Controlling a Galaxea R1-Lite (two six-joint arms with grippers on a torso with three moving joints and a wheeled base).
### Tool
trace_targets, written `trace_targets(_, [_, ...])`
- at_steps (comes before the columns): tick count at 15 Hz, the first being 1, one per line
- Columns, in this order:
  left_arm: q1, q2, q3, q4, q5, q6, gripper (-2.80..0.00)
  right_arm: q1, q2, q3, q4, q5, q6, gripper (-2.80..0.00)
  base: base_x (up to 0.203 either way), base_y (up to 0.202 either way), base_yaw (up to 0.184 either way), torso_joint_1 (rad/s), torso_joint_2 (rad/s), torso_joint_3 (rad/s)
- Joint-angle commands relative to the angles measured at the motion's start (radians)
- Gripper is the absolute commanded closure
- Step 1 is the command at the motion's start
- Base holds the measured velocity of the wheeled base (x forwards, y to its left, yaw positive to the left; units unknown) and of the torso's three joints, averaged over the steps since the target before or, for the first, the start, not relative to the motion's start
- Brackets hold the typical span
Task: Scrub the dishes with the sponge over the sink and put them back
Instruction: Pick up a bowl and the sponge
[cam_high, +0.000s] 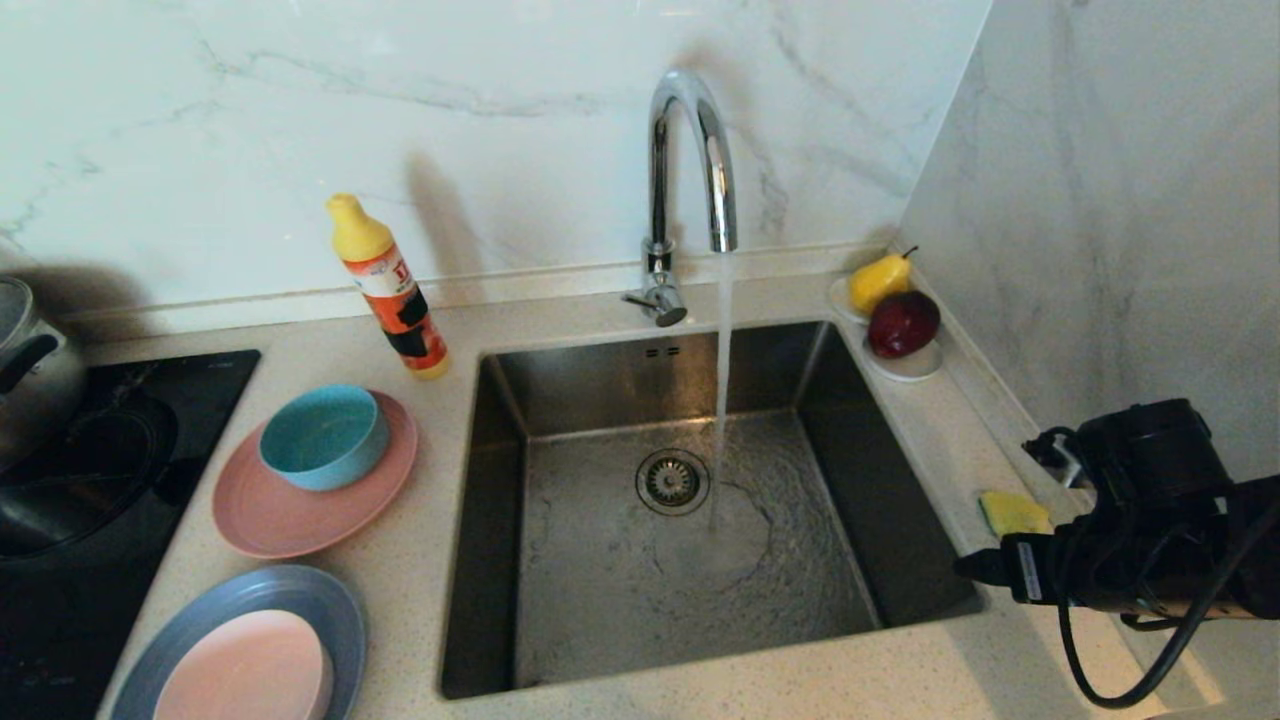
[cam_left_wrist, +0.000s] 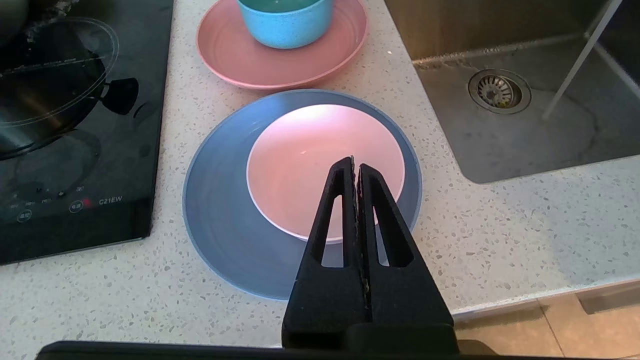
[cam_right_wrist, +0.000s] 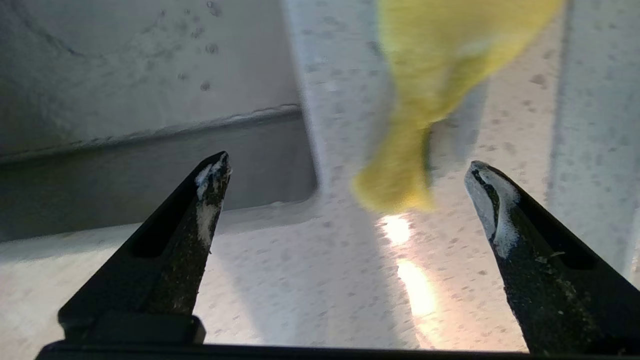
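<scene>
The sponge reaches the fingertips of my open right gripper with its near tip only, so next I move further forward and close on the sponge's narrow waist (cam_right_wrist: 417, 120) before I lift it.
On the counter to the left of the sink (cam_high: 880, 500), a teal bowl (cam_high: 322, 436) sits on a salmon-pink plate (cam_high: 300, 510). Nearer me, a pale pink bowl (cam_high: 245, 665) rests on a grey-blue plate (cam_high: 260, 590). The yellow sponge (cam_high: 1012, 512) lies on the narrow counter strip right of the basin. My right arm (cam_high: 1150, 520) reaches in there. Its gripper (cam_right_wrist: 348, 167) is open and empty, and the sponge (cam_right_wrist: 425, 100) lies just ahead of the fingertips. My left gripper (cam_left_wrist: 356, 167) is shut and empty above the pale pink bowl (cam_left_wrist: 320, 160).
Water runs from the chrome tap (cam_high: 690, 160) into the basin near the drain (cam_high: 672, 481). A soap bottle (cam_high: 388, 290) stands behind the plates. A steel pot (cam_high: 30, 360) sits on the black hob (cam_high: 100, 480). A saucer (cam_high: 905, 368) with fruit sits in the back right corner by the wall.
</scene>
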Motion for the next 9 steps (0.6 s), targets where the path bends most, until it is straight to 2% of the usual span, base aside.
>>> trace_targets(1, [0.000,0.002,0.011,0.000,0.000,0.000,0.00,-0.020,0.018,-0.008,-0.002,0.001,0.001,-2.80,0.000,0.000,0.000,0.000,0.00,0.000])
trace_targets(9, [0.000,0.002,0.011,0.000,0.000,0.000,0.00,-0.054,0.048,-0.040,-0.003,0.010,-0.002,-2.80,0.000,0.000,0.000,0.000,0.00,0.000])
